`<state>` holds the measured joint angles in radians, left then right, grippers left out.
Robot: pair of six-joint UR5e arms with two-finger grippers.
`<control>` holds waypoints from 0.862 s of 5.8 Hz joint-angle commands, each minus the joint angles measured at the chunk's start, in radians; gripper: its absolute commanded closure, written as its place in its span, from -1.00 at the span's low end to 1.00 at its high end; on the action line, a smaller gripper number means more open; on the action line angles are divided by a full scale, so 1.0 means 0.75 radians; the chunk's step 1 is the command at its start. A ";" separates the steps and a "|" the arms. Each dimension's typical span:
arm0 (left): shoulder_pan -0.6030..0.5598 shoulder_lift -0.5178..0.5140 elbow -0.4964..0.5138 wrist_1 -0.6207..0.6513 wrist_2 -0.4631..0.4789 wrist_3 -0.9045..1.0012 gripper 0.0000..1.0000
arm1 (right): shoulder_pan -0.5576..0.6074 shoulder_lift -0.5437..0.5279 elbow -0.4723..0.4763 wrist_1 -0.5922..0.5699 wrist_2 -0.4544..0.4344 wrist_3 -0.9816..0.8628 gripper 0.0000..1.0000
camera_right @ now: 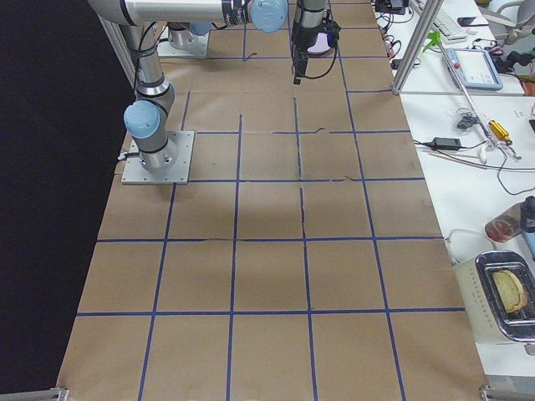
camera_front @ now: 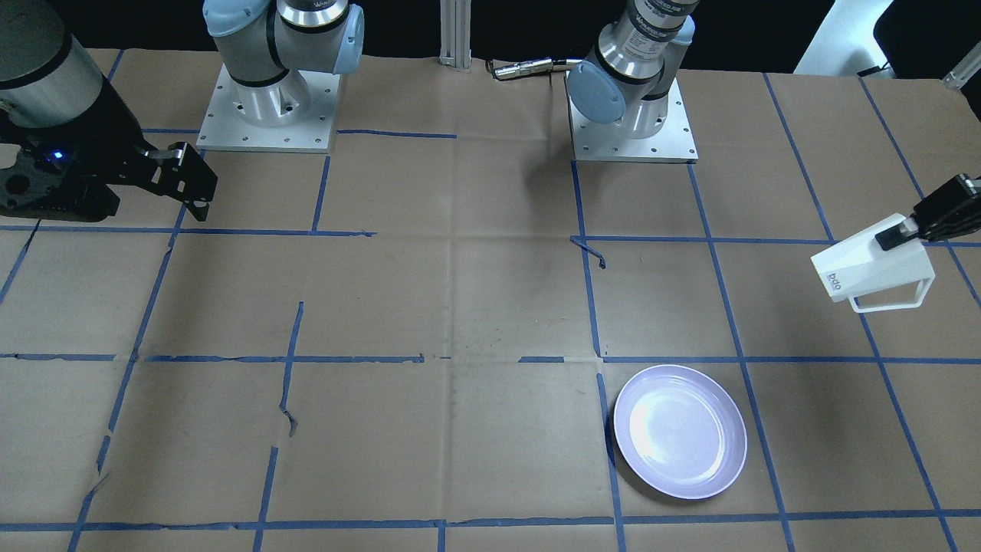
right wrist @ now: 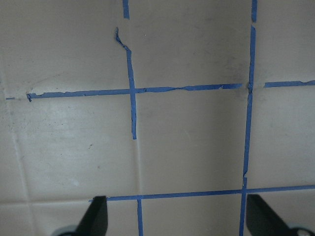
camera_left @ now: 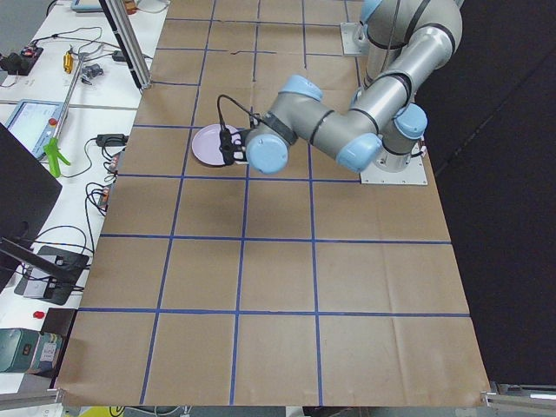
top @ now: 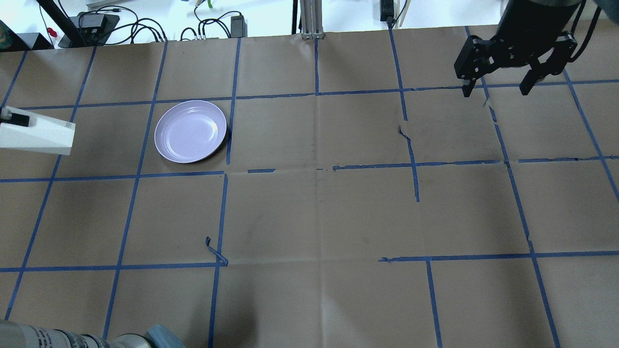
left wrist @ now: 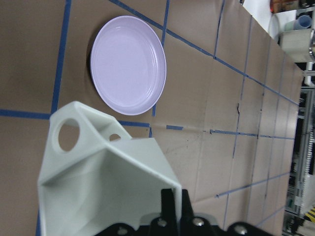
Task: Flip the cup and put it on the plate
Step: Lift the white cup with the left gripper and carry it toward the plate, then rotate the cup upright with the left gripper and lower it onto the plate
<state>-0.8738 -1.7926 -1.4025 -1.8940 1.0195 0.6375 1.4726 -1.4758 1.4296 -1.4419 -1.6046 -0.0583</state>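
Observation:
My left gripper is to set the white cup down on the plate's half nearer the arm bases [camera_front: 696, 412] [left wrist: 120, 81].
The white faceted cup [camera_front: 870, 270] is held on its side above the table, handle pointing down, at the table's left end. My left gripper [camera_front: 908, 230] is shut on one end of it. The cup also shows in the overhead view [top: 38, 136] and fills the lower left wrist view [left wrist: 103, 187], with the fingers [left wrist: 167, 201] clamped on its wall. The pale lavender plate [camera_front: 680, 431] lies flat and bare on the brown paper, to the side of the cup; it also shows in the overhead view [top: 190, 131] and the left wrist view [left wrist: 128, 64]. My right gripper [top: 498, 86] hangs open and empty far off.
Brown paper with a blue tape grid covers the table [top: 319, 208]. The two arm bases [camera_front: 264, 107] [camera_front: 632, 115] stand at the robot's edge. Cables and gear [top: 145, 26] lie beyond the far edge. The right wrist view shows only bare paper [right wrist: 187, 142].

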 commanded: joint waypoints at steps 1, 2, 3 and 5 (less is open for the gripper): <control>-0.477 -0.019 -0.004 0.524 0.275 -0.514 1.00 | 0.000 0.000 0.000 0.002 0.000 0.000 -1.00; -0.668 -0.070 -0.002 0.687 0.479 -0.606 1.00 | 0.000 0.000 0.000 0.000 0.000 0.000 -1.00; -0.817 -0.099 -0.008 0.772 0.656 -0.633 1.00 | 0.000 0.000 0.000 0.000 0.000 0.000 -1.00; -0.862 -0.176 -0.050 0.836 0.758 -0.603 1.00 | 0.000 0.000 0.000 0.000 0.000 0.000 -1.00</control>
<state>-1.5048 -1.8916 -1.4266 -1.2897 1.5612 0.1752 1.4726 -1.4757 1.4297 -1.4419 -1.6046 -0.0583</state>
